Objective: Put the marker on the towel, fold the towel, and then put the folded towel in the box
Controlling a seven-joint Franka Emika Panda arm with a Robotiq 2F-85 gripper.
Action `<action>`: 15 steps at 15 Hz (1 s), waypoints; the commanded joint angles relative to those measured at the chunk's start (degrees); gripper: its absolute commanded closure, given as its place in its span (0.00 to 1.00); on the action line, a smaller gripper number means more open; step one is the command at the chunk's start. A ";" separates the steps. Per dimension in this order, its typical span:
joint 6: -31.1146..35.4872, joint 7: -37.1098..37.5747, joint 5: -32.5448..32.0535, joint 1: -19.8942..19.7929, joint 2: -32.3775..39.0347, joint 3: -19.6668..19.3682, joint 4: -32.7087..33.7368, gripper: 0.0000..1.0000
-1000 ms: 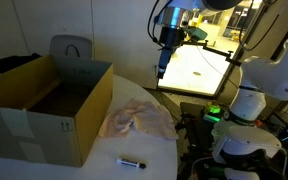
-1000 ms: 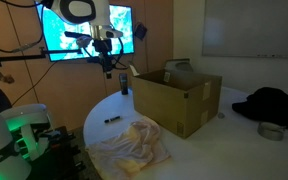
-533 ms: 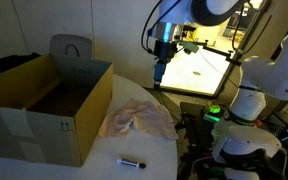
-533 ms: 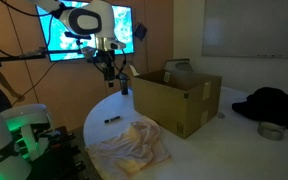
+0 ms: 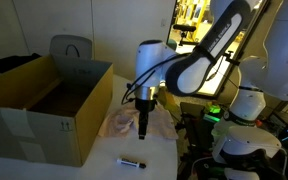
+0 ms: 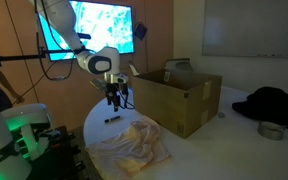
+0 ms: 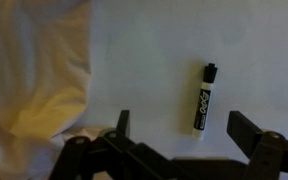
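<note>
The marker's labelled body (image 5: 131, 163) (image 7: 201, 109) is my gripper's next target. Next, I close there, leaving the marker's black cap sticking out past my fingers.
A black marker (image 7: 204, 97) with a white label lies on the white table; it shows in both exterior views (image 5: 132, 161) (image 6: 112, 119). The crumpled cream towel (image 5: 134, 120) (image 6: 134, 146) lies beside it and fills the left of the wrist view (image 7: 29, 70). The open cardboard box (image 5: 44, 105) (image 6: 179, 95) stands by the towel. My gripper (image 7: 184, 128) is open and empty, hovering above the table near the marker, with one finger (image 7: 246, 128) to the marker's right and the other to its left in the wrist view. It shows in both exterior views (image 5: 144, 128) (image 6: 114, 103).
The round table's edge (image 6: 92, 125) runs close to the marker. A grey chair (image 5: 71, 47) stands behind the box. A black garment (image 6: 274, 103) and a roll of tape (image 6: 272, 130) lie beyond the box. A lit screen (image 6: 99, 25) is behind the arm.
The arm has swung down from high above the table's far side to just above the marker and towel. The marker, towel and box have not moved.
</note>
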 commanded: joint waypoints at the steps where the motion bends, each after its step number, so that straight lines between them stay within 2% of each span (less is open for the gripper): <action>1: 5.28 0.83 -6.09 2.75 14.85 -1.08 9.57 0.00; 4: 6.92 -0.40 -6.99 3.75 23.09 -1.61 16.26 0.00; 8: 6.57 -0.27 -8.09 5.20 29.77 -2.58 23.04 0.00; 15: 5.84 0.29 -8.23 6.39 31.01 -3.32 24.80 0.00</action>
